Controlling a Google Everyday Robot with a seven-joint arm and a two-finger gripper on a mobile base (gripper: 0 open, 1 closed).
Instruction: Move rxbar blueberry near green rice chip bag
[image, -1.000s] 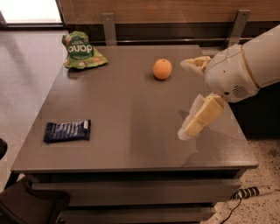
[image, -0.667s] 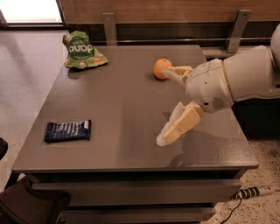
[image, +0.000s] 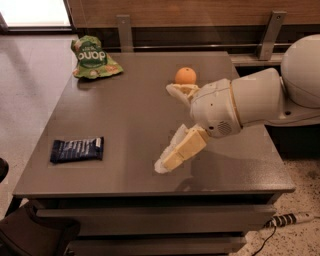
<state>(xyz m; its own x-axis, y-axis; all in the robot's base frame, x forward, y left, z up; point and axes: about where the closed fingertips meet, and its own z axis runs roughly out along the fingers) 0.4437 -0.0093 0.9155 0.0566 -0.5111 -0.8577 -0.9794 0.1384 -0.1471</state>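
I should next move my gripper to the rxbar blueberry's end (image: 91, 149) that faces the middle of the table, and I should close it there.
The rxbar blueberry (image: 77, 149), a flat navy wrapper with white lettering, lies near the front left edge of the grey table (image: 125, 107). The green rice chip bag (image: 93, 58) sits at the table's far left corner. My gripper (image: 165, 128) hangs over the middle of the table, open and empty. One cream finger (image: 179, 149) points down-left toward the front edge, and the other (image: 180, 92) is just below the orange. The gripper is well to the right of the bar and touches nothing.
An orange (image: 185, 76) sits at the back centre of the table, just behind my upper finger. A wooden wall with metal brackets (image: 270, 34) runs behind the table. A power strip (image: 292, 218) lies on the floor at the right.
My arm has moved left and forward over the table, from the right side to the middle, closer to the bar. The bar, bag and orange have not moved.
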